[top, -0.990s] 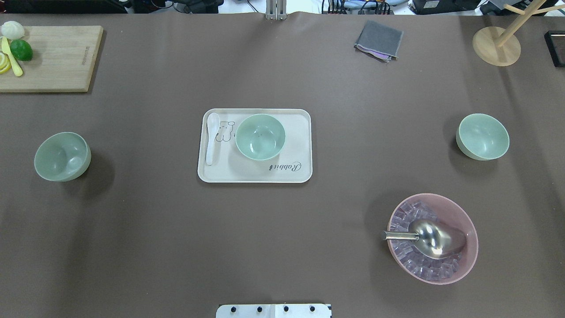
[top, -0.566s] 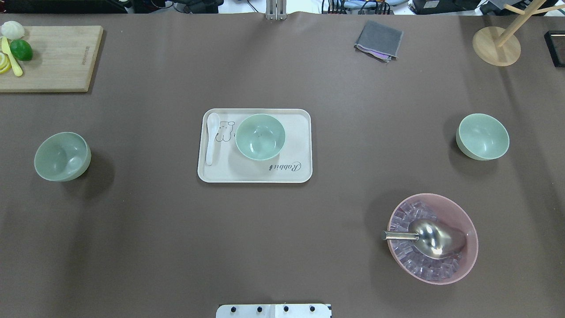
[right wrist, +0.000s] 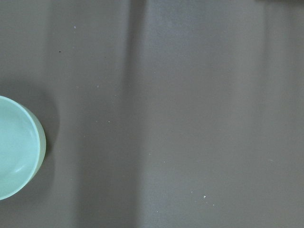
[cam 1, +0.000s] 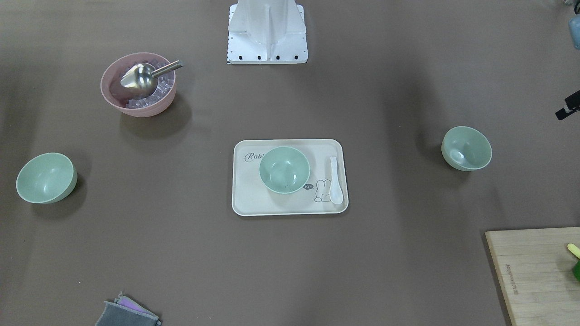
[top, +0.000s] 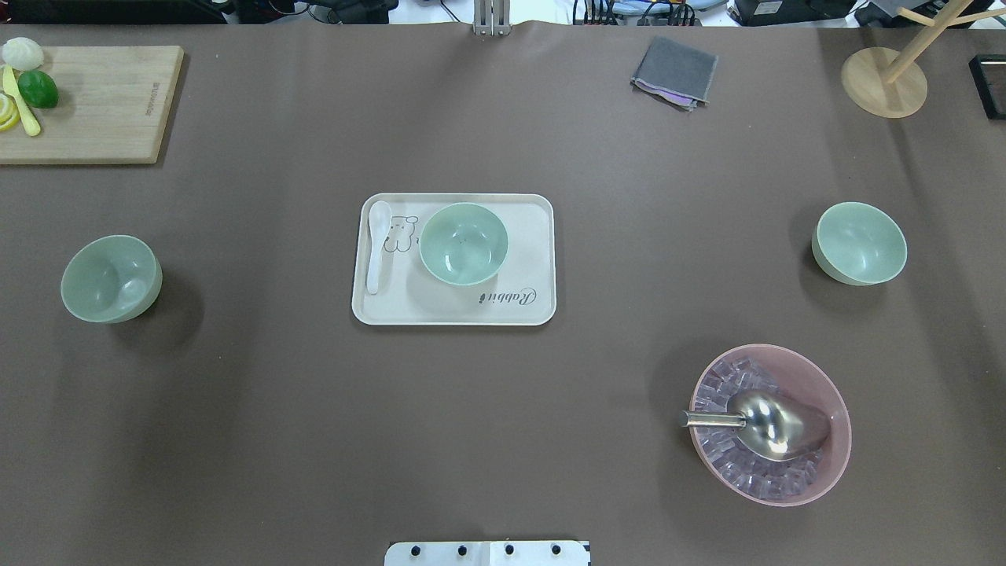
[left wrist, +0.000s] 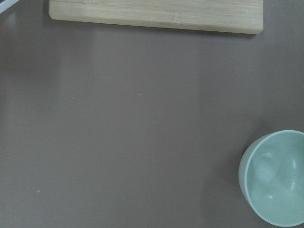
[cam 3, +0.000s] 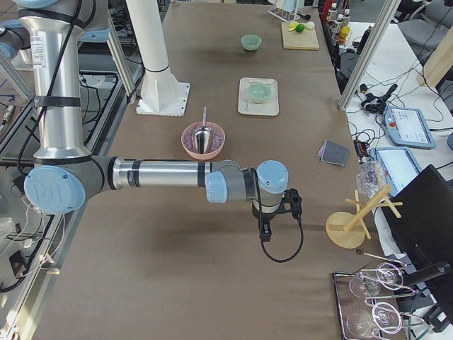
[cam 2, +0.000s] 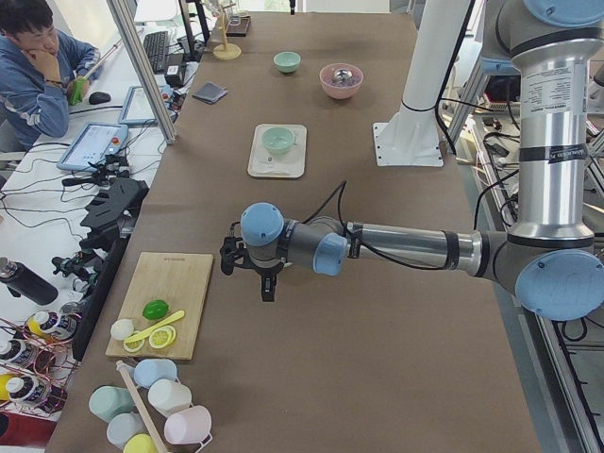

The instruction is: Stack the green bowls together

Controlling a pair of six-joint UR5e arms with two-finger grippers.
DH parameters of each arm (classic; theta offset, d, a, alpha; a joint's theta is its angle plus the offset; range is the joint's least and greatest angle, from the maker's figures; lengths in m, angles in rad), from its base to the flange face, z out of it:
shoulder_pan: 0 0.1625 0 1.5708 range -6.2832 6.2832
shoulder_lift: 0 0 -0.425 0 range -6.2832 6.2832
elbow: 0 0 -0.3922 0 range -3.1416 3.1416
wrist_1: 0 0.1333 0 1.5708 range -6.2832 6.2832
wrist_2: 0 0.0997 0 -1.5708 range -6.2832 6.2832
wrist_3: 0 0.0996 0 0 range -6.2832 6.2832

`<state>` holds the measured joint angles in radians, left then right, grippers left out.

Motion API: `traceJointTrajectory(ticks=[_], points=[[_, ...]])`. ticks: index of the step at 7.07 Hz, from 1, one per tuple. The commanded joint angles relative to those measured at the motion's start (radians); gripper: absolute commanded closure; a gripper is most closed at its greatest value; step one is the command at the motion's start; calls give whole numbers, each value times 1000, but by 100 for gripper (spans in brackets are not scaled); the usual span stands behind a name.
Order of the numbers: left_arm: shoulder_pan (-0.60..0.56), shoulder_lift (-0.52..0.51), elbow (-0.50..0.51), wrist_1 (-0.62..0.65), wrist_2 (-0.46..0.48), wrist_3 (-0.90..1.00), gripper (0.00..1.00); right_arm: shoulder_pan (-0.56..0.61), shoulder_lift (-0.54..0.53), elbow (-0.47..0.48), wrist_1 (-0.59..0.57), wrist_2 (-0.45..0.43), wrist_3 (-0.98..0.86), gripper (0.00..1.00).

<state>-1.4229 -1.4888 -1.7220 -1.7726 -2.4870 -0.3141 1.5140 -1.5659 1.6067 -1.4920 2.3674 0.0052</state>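
My left gripper should grip the green bowl nearest the cutting board on its outer rim (cam 1: 490, 146) (left wrist: 241, 176), on the side away from the cream tray.
Three pale green bowls stand apart on the brown table. One is at the left (top: 111, 278), one is on the cream tray (top: 463, 243), and one is at the right (top: 858, 243). The left wrist view has the left bowl (left wrist: 278, 178) at its lower right. The right wrist view has the right bowl (right wrist: 16, 147) at its left edge. My left gripper (cam 2: 267, 283) shows in the exterior left view and at the right edge of the front view, above the table near the cutting board. My right gripper (cam 3: 263, 227) shows only in the exterior right view. I cannot tell whether either is open or shut.
The cream tray (top: 519, 306) also holds a white spoon (top: 378, 246). A pink bowl (top: 825, 464) with ice and a metal scoop (top: 766, 423) stands at the front right. A cutting board (top: 102, 102) with fruit, a grey cloth (top: 674, 72) and a wooden stand (top: 883, 82) lie along the far edge.
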Motion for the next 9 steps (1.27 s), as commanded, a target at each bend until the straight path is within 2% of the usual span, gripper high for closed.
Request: traceJointTrajectory(ticks=[1,3,4,5,8,9], points=[[64,1,-14,-28,2,-31,3,0,1,18,1,3,36,0],[100,-2,-4,-50,3,-26,2,-56,4,47,3,24,149,1],[125,-7,-1,-60,29,-58,2,-108,9,52,3,21,153,7],[165,-43,4,-77,72,-156,2,-165,36,36,1,16,160,10],[182,-90,48,-88,80,-183,2,-279,182,-101,10,4,216,14],[182,-96,53,-88,80,-183,2,-313,210,-125,24,-13,287,14]])
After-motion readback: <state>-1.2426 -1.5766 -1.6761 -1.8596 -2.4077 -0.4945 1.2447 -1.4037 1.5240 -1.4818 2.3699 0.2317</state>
